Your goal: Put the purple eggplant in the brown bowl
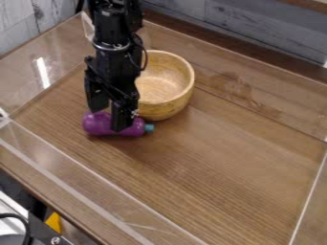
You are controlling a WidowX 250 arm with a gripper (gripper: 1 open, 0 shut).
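My gripper's fingers are at the edge of the purple eggplant beside the bowl, so I will open, back away from the bowl and grab the eggplant nearer its rounded end [92,125].
A small glossy purple eggplant [99,125] with a teal stem tip lies on its side on the wooden table, just in front and left of the brown bowl [163,84]. The round light-brown wooden bowl stands upright with nothing in it. My black gripper [114,113] hangs straight down over the eggplant's middle, its fingers [124,117] open and reaching the top of the eggplant. The arm hides the bowl's left rim and part of the eggplant.
The wooden table [230,153] is ringed by low clear plastic walls [76,191]. A grey plank wall runs along the back right. Open table surface stretches to the right and front of the bowl.
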